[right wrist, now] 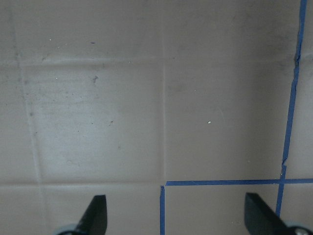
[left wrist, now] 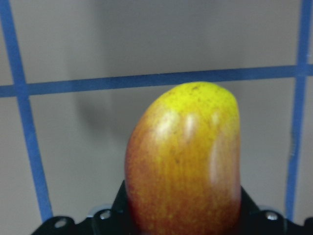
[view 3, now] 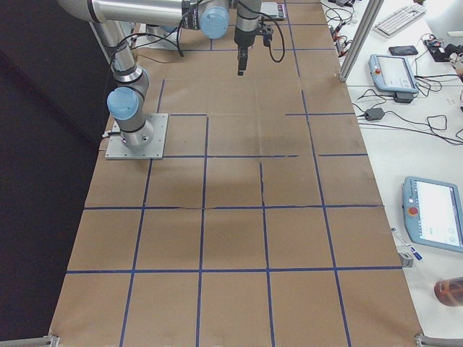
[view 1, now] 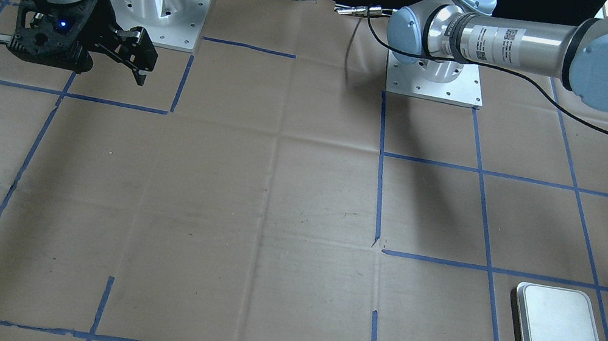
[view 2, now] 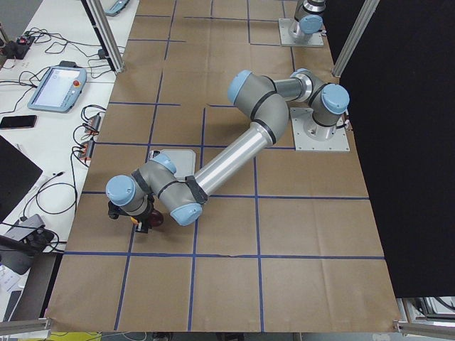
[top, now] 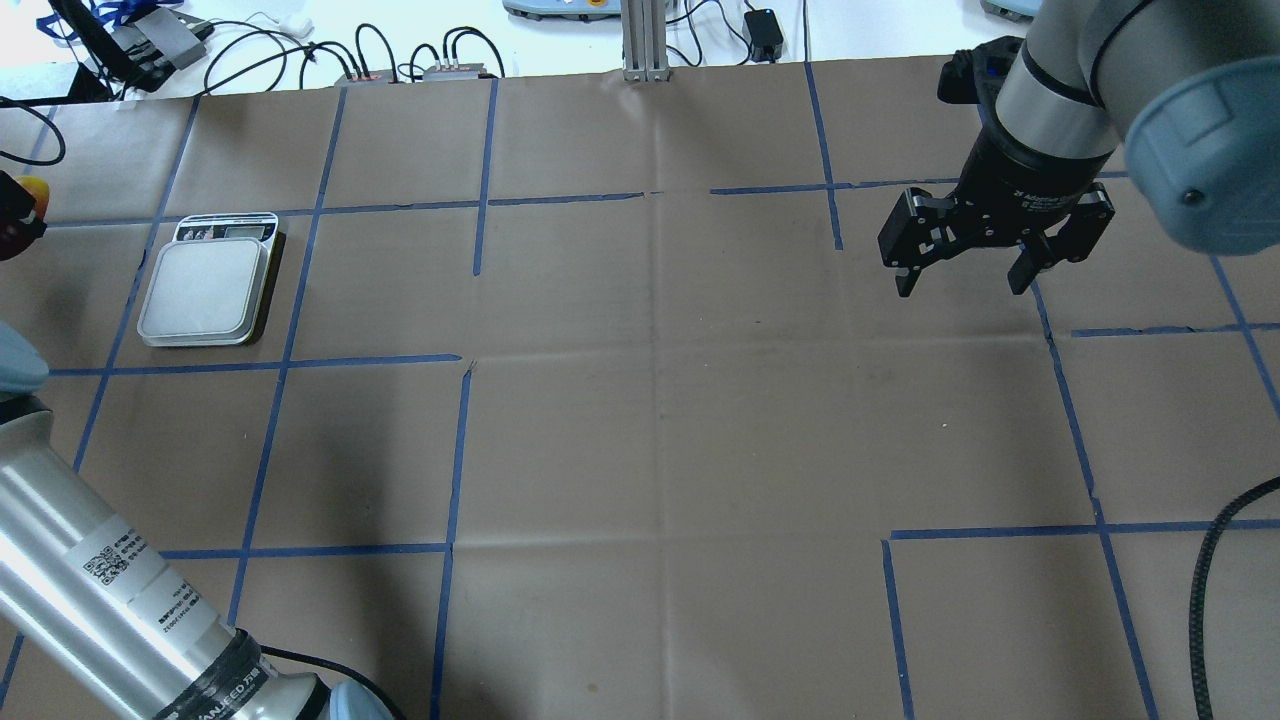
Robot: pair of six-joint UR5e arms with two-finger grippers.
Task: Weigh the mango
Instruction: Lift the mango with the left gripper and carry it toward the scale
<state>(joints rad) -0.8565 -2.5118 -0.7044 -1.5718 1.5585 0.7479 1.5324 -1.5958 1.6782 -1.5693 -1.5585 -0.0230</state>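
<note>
The robot's left gripper should release the mango on the scale's grey platform point(view 1: 579, 339), toward the buttons beside the small display.
The mango point(left wrist: 186, 161), dark red fading to a yellow tip, fills the left wrist view and hangs above the brown paper and blue tape lines. My left gripper point(view 2: 138, 220) is shut on it and holds it near the table's left end, a short way from the scale. Only a yellow-orange sliver of the mango point(top: 35, 188) shows at the overhead view's left edge. The white scale point(top: 205, 290) with a grey platform and a small display has nothing on it; it also shows in the front view point(view 1: 557, 336). My right gripper point(top: 960, 288) is open and empty, far off on the right.
The table point(top: 660, 400) is covered in brown paper with a grid of blue tape. The arm bases point(view 1: 158, 10) stand at the robot's edge. Cables and teach pendants point(view 3: 394, 72) lie on white benches beyond the far side.
</note>
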